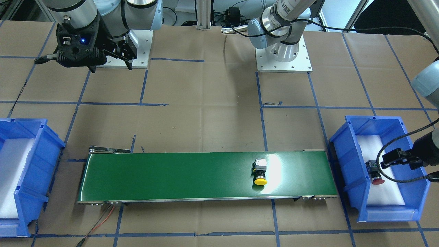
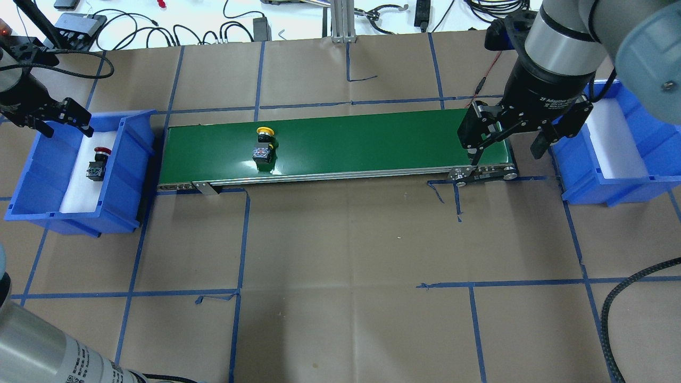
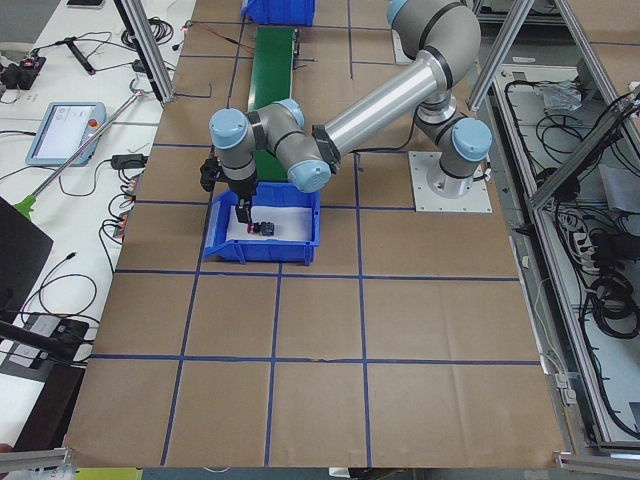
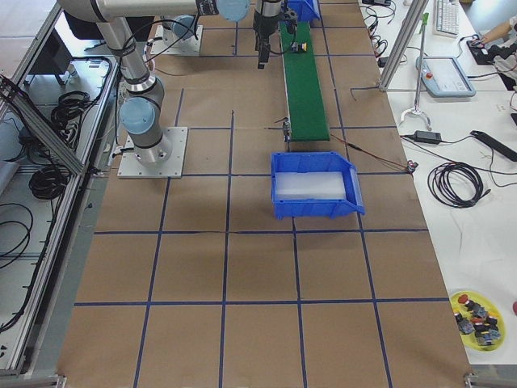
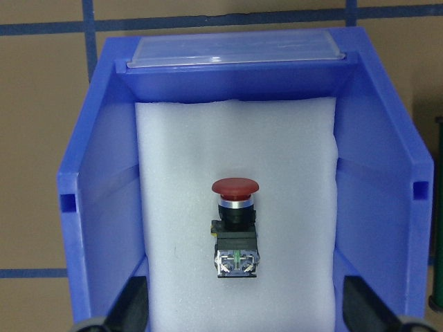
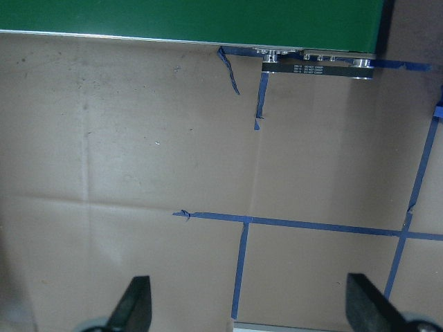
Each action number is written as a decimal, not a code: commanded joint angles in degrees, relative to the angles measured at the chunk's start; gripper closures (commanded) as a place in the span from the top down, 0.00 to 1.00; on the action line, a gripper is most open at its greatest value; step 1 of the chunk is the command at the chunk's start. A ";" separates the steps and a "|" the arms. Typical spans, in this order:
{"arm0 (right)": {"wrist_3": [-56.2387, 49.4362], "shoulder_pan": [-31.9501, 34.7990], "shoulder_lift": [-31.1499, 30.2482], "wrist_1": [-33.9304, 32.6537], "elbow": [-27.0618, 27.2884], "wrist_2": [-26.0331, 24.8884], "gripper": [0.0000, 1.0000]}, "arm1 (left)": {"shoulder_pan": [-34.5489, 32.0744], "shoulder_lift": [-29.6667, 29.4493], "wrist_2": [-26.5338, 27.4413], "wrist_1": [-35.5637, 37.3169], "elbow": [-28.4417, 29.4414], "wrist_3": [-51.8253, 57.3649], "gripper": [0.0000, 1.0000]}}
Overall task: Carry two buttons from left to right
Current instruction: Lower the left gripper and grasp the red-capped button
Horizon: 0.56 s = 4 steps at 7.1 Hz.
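The red-capped button in the blue bin will have its black middle [image 1: 374, 171] [image 5: 237, 226] gripped by my left gripper, just below the button's silver ring.
The yellow-capped button [image 1: 259, 173] lies on its side on the green conveyor belt [image 1: 171, 175], toward the belt's left-arm end; it also shows in the overhead view [image 2: 263, 146]. The red-capped button [image 5: 235, 225] lies on white foam in the blue bin [image 2: 127, 159] on the robot's left, and shows in the overhead view [image 2: 97, 165] and the front view [image 1: 374, 173]. My left gripper [image 2: 61, 122] hovers open and empty above that bin's far end; its fingertips [image 5: 135, 304] frame the red button. My right gripper [image 2: 505, 141] hangs open and empty on my side of the belt, near its right end.
A second blue bin [image 2: 628, 181] with white foam stands past the belt's right end, beside my right gripper. Brown paper with blue tape lines covers the table [image 2: 346, 255]. Cables lie along the far edge [image 2: 159, 32].
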 commanded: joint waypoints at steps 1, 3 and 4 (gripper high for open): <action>0.00 0.00 0.00 0.02 0.00 0.09 1.00 | -0.21 -2.71 0.05 2.86 -0.94 -0.16 0.99; -0.09 0.00 0.00 0.02 0.00 0.09 1.00 | -0.21 -5.43 0.05 5.23 -1.20 -0.16 0.99; 0.00 0.00 0.00 0.02 0.00 0.09 1.00 | -0.21 -6.05 0.05 5.23 -1.29 -0.16 0.99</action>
